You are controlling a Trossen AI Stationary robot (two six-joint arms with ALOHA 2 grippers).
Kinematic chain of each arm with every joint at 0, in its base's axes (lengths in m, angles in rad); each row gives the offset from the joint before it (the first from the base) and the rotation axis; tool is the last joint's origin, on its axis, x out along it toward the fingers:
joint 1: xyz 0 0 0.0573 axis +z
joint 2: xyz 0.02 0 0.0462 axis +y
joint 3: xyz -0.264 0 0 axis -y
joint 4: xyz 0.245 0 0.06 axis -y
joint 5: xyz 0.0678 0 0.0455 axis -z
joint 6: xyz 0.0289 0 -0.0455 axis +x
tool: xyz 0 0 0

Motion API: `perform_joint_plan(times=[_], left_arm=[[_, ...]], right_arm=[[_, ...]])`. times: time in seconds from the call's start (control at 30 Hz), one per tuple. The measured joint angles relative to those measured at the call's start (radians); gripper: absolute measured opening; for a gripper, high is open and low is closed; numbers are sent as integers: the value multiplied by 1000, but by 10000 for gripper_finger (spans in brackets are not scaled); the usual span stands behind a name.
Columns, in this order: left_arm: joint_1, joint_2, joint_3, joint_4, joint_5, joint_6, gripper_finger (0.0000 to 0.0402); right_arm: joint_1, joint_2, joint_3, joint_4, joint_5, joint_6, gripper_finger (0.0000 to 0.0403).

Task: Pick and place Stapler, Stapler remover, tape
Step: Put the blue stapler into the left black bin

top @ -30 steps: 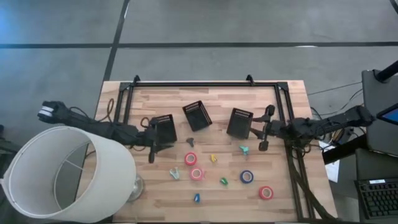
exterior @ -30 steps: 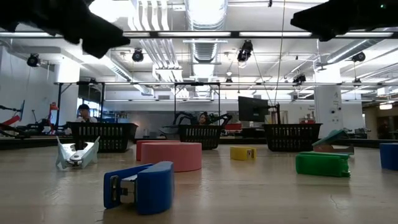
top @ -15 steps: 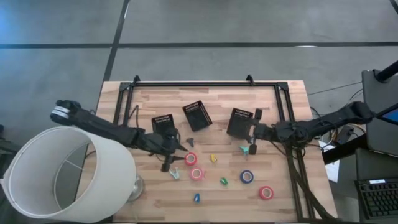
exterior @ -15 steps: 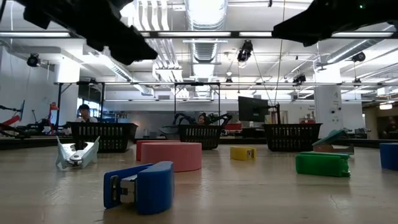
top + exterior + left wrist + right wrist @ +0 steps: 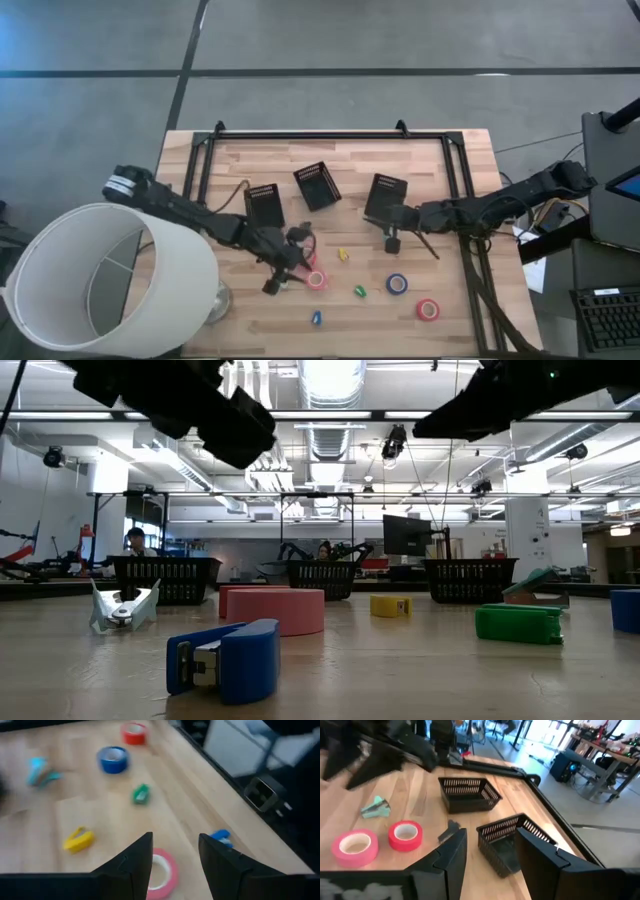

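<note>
My left gripper is going to close on the middle of the blue stapler (image 5: 317, 318) (image 5: 221, 837), which is nearest the table's near edge, past the pink tape roll.
My left gripper (image 5: 291, 262) hovers open, high above the table's middle. In its wrist view a pink tape roll (image 5: 162, 871) lies flat between and beyond the fingers. My right gripper (image 5: 393, 233) hovers open near the right mesh bin (image 5: 385, 197). A blue tape roll (image 5: 397, 284) and a red one (image 5: 428, 310) lie flat toward the near right. A blue stapler (image 5: 225, 660), a green one (image 5: 520, 622) and a yellow one (image 5: 390, 605) rest on the wood. A pale stapler remover (image 5: 122, 608) sits left of the pink roll (image 5: 275, 608).
Three black mesh bins (image 5: 263, 205) (image 5: 317, 185) (image 5: 512, 842) stand across the table's middle. A big white lampshade (image 5: 100, 280) overhangs the near left corner. A black frame (image 5: 330, 133) rims the far edge and sides. People sit in the room behind the table.
My left gripper has swung from beside the left bin toward the table's right and near edge, ending above the pink rolls. My right gripper has moved toward the table's left, from the right side of the right bin to its near side. Nothing on the table has moved.
</note>
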Motion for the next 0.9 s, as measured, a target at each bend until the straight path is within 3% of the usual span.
perform_joint_plan(times=[0.4, 0.77, 0.9], left_arm=[[-86, 261, 205, -22, 10, 164, 163], [-86, 412, 467, -444, 178, 420, 163], [-84, 437, 503, -457, 204, 500, 163]], right_arm=[[0, 69, 49, -28, 0, -12, 153], [0, 87, 64, -8, -2, -136, 158], [-1, 91, 70, -15, -3, -98, 162]])
